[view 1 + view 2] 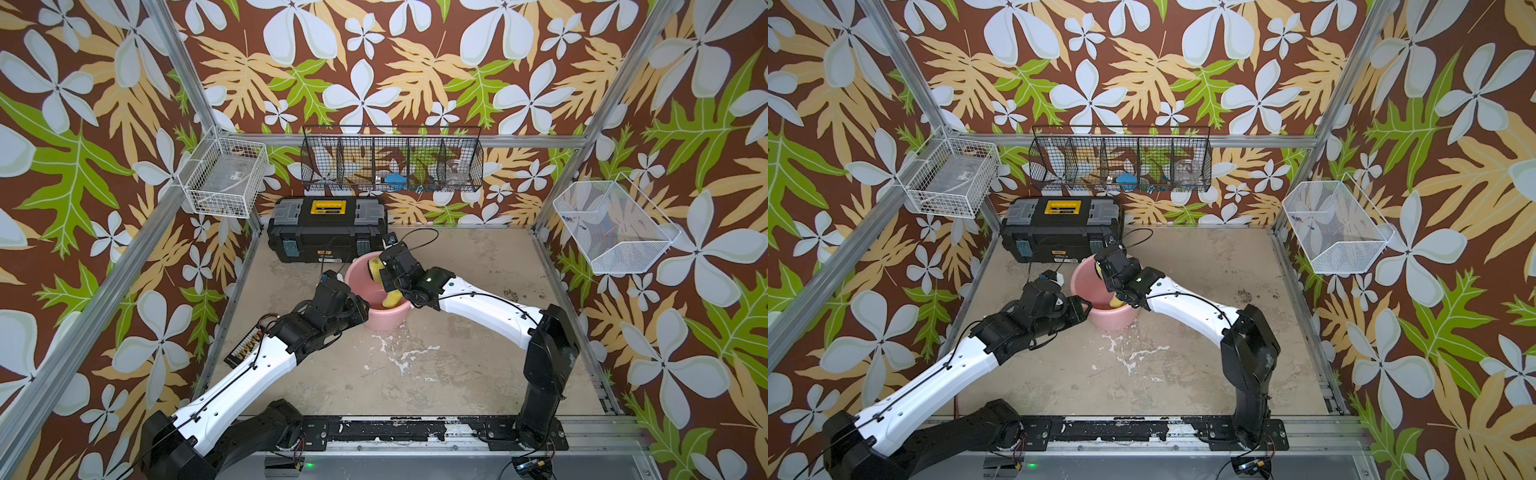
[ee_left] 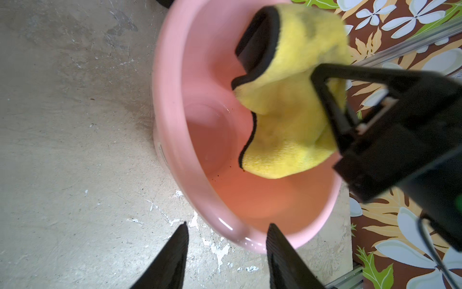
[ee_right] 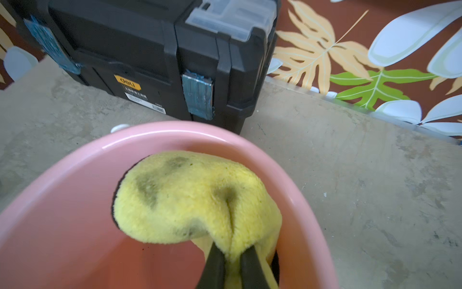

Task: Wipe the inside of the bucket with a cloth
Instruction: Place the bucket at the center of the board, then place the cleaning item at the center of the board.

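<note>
The robot's right gripper should release the cloth on the open floor (image 1: 473,314) next to the pink bucket, toward the white mesh basket.
The pink bucket (image 1: 384,318) (image 1: 1116,321) stands upright on the floor in front of the toolbox. My right gripper (image 3: 231,250) (image 1: 384,275) reaches down into it and is shut on the yellow cloth (image 3: 190,197) (image 2: 287,130), which hangs bunched against the inner wall. The cloth's black trim (image 2: 268,42) shows along one edge. My left gripper (image 2: 228,225) (image 1: 360,308) is open at the bucket's near-left rim (image 2: 172,140). The rim lies just beyond its fingertips (image 2: 183,232). A few dark specks lie on the bucket's floor.
A black-and-yellow toolbox (image 1: 328,232) (image 3: 150,55) stands just behind the bucket. On the walls hang a white wire basket (image 1: 224,178), a black mesh rack (image 1: 392,160) and a white mesh basket (image 1: 615,226). White stains (image 1: 399,357) mark the floor.
</note>
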`<state>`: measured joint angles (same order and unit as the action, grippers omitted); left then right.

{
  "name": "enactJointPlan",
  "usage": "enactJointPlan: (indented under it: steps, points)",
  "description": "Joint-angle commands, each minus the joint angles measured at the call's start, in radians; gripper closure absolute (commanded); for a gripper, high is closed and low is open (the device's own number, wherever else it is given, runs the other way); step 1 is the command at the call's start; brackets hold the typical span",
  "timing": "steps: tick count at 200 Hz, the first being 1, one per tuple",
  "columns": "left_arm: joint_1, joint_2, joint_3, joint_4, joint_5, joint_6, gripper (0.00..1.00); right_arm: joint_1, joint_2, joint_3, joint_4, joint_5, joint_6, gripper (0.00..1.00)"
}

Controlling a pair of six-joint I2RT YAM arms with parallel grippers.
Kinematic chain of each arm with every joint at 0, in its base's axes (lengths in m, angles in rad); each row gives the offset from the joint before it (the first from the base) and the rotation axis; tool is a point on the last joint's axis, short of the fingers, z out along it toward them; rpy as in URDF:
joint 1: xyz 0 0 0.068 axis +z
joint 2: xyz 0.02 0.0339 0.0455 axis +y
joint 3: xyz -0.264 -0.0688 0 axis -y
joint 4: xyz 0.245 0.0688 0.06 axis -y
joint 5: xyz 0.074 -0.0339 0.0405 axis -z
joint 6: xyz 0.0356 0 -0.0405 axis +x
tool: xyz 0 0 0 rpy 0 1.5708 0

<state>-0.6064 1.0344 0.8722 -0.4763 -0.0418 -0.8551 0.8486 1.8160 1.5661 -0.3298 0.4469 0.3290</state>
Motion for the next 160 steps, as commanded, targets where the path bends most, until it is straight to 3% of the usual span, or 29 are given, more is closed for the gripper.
enactJointPlan:
  steps: [1, 11, 22, 41, 100, 141, 160]
  points:
    - [0.005, -0.014, -0.002, 0.000, -0.029, 0.025, 0.42, -0.001, -0.042, 0.012, 0.074, 0.075, -0.029, 1.00]
    - [0.005, -0.021, 0.000, 0.001, -0.033, 0.028, 0.38, -0.001, -0.058, 0.024, 0.065, 0.082, -0.039, 1.00]
    - [0.006, -0.027, 0.007, 0.006, -0.030, 0.044, 0.21, -0.001, -0.082, 0.030, 0.063, 0.084, -0.046, 1.00]
    - [0.005, -0.037, 0.027, -0.004, -0.054, 0.062, 0.01, -0.006, -0.128, 0.037, 0.052, 0.089, -0.052, 1.00]
    - [0.005, -0.106, 0.082, 0.010, -0.265, 0.163, 0.00, -0.062, -0.408, -0.072, 0.032, 0.165, -0.102, 1.00]
    - [0.008, -0.139, 0.053, 0.097, -0.451, 0.276, 0.00, -0.256, -0.608, -0.280, -0.079, 0.163, -0.063, 1.00]
    - [0.011, -0.178, 0.003, 0.185, -0.519, 0.343, 0.00, -0.384, -0.675, -0.404, -0.111, 0.074, -0.045, 1.00]
